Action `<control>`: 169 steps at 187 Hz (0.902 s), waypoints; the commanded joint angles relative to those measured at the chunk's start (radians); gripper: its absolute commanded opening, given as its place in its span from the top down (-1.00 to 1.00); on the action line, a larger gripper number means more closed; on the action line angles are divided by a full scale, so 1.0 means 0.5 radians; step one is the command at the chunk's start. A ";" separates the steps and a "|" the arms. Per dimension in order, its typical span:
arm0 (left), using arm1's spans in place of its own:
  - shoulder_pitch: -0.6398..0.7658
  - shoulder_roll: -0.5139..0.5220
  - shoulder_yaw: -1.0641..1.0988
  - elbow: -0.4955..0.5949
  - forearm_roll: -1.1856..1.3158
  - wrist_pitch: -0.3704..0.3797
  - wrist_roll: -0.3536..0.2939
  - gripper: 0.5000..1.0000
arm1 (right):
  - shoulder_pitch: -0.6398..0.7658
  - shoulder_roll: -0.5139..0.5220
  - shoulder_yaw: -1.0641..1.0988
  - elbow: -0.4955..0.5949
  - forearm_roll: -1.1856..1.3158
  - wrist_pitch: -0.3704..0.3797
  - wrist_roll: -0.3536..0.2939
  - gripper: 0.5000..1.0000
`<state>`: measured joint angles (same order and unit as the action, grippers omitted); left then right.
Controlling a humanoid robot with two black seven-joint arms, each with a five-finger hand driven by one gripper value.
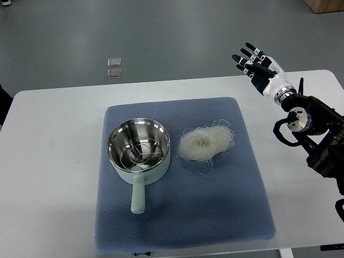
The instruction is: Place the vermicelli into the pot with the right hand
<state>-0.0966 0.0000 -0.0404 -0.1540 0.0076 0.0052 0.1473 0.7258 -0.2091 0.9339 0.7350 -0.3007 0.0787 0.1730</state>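
The robot's right gripper should next close on the end of the vermicelli (213,138) that lies farthest from the mint-green pot.
A nest of pale vermicelli (205,143) lies on a blue mat (183,215), just right of a mint-green pot (138,152). The pot has a shiny steel inside with a wire rack in it, and its handle points toward me. My right hand (253,62) is raised at the far right edge of the table, well up and right of the vermicelli. Its fingers are spread and hold nothing. Only bits of the left arm show, at the left edge.
The mat lies in the middle of a white table (48,161). Two small square plates (114,67) are set in the grey floor beyond the table's far edge. A brown box corner (325,5) shows at top right.
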 commanded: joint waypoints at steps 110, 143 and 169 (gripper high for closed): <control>0.000 0.000 0.001 0.004 0.006 -0.026 0.000 -1.00 | -0.001 -0.008 -0.024 0.003 -0.012 0.079 0.059 -0.70; 0.000 0.000 0.001 0.004 0.006 -0.026 0.000 -1.00 | -0.001 -0.008 -0.015 -0.001 -0.012 0.269 0.059 -0.70; 0.000 0.000 0.001 0.004 0.006 -0.026 0.000 -1.00 | -0.001 -0.011 -0.003 -0.001 -0.012 0.257 0.065 -0.70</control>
<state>-0.0966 0.0000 -0.0399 -0.1518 0.0104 -0.0077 0.1473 0.7258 -0.2143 0.9290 0.7358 -0.3081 0.2086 0.2027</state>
